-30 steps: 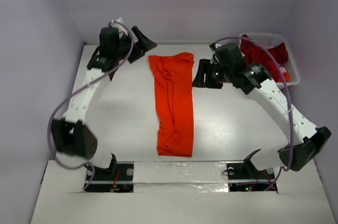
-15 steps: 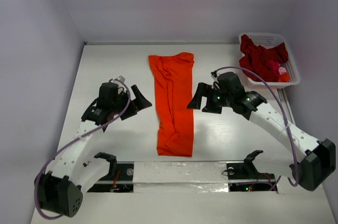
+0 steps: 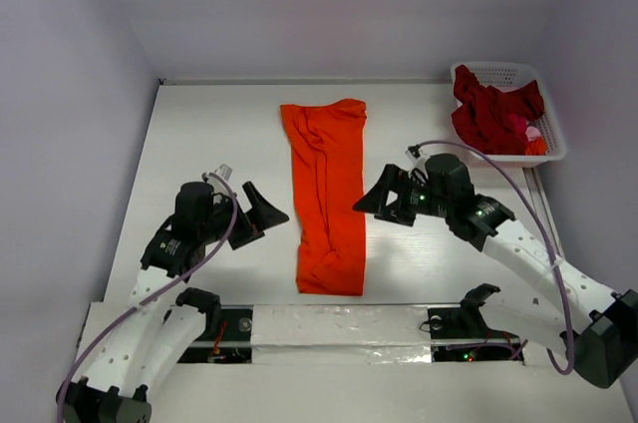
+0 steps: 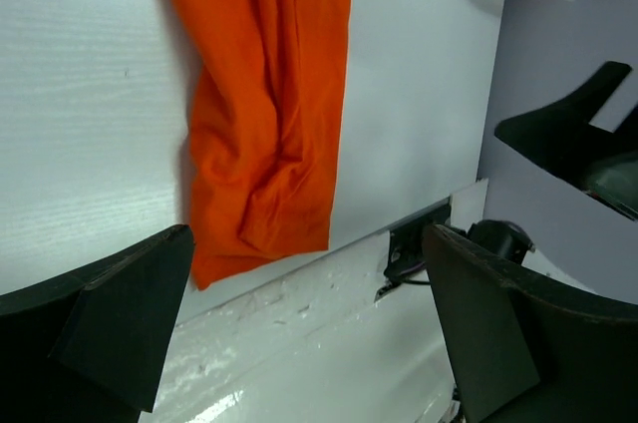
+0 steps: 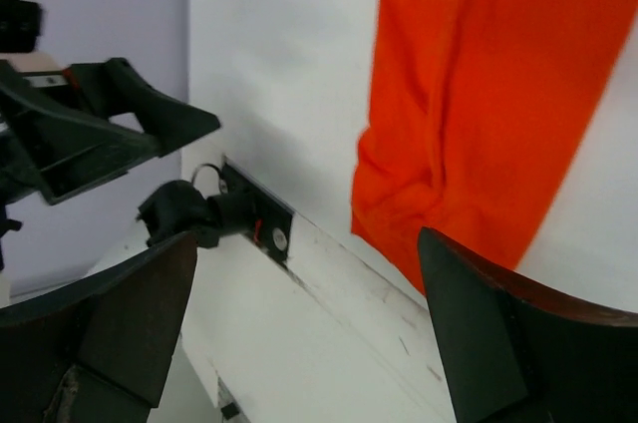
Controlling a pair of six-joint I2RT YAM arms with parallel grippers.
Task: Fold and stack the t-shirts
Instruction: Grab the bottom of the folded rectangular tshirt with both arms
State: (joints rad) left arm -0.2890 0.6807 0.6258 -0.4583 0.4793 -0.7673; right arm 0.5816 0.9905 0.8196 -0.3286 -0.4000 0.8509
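My right gripper closes next on the near corner (image 3: 360, 286) of the orange t-shirt, the corner that is farther from my left gripper.
A bright orange t-shirt (image 3: 327, 194) lies folded into a long narrow strip down the middle of the table, running from the far side to the near edge; its near end (image 4: 261, 134) (image 5: 478, 124) shows in both wrist views. Dark red t-shirts (image 3: 491, 111) are heaped in the white basket (image 3: 554, 142) at the far right. My left gripper (image 3: 261, 216) (image 4: 304, 343) hangs open just left of the strip's near half, holding nothing. Just right of the strip my right gripper (image 3: 382, 200) (image 5: 309, 333) is open and empty too.
The taped near edge of the table (image 3: 339, 326) with both arm bases runs below the shirt's near end. The left arm (image 5: 90, 134) shows in the right wrist view. Purple walls close the table on three sides.
Both arms have drawn back from the far end of the table towards the near half, one on each side of the orange strip. Both grippers opened wide. The shirt has not moved.
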